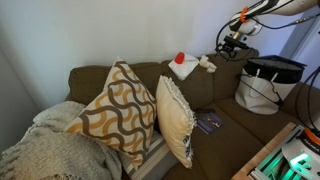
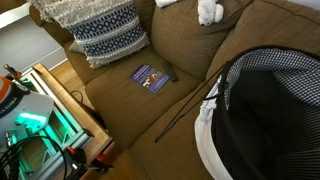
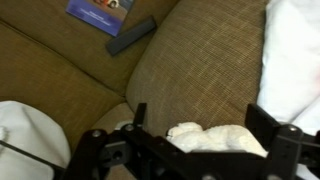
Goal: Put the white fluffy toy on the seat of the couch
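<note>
I should next move my gripper to the white fluffy toy's end [image 1: 204, 63] [image 3: 234, 141] beside the white item with the red top and close it there.
The white fluffy toy [image 1: 207, 64] lies on top of the couch backrest, also seen in an exterior view [image 2: 209, 12]. In the wrist view the toy [image 3: 222, 138] lies between my gripper's two dark fingers. My gripper [image 3: 200, 125] is open and has not yet reached the toy. In an exterior view my gripper [image 1: 232, 45] hangs just above the backrest, beside the toy. The seat of the couch [image 1: 235, 125] is olive-brown and lies below; it also shows in both other views [image 2: 140, 100] [image 3: 40, 70].
A white item with a red top [image 1: 181, 65] sits on the backrest beside the toy. A white bag with a dark rim [image 1: 268, 85] [image 2: 260, 110] stands on the seat. A blue booklet [image 2: 150, 77] and a dark remote [image 3: 132, 37] lie on the seat. Patterned cushions [image 1: 118, 110] lean at the far end.
</note>
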`<state>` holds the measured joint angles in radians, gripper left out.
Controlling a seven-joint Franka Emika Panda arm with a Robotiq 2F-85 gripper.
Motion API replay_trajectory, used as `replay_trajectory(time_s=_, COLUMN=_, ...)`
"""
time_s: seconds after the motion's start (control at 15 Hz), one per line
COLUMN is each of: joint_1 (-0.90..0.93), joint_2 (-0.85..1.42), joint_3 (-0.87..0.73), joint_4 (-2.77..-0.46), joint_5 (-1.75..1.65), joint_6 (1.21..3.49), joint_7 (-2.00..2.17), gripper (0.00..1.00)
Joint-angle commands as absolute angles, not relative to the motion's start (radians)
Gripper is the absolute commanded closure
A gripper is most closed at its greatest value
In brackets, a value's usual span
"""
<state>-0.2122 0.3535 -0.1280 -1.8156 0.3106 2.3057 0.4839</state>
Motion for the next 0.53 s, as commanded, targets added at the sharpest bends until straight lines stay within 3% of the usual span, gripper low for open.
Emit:
replay_trajectory(time_s=0.0, joint_1=-0.191, joint_2=0.569, joint_3=-0.126, joint_4=-1.588, joint_5=0.329, joint_6=2.436, joint_7=0.450, gripper=0.00)
replay_trajectory(time_s=0.47, joint_1=-0.182, joint_2=0.859, joint_3=-0.140, joint_4=-1.194, joint_5=0.290, joint_6=2.487, joint_7=0.500, gripper=0.00)
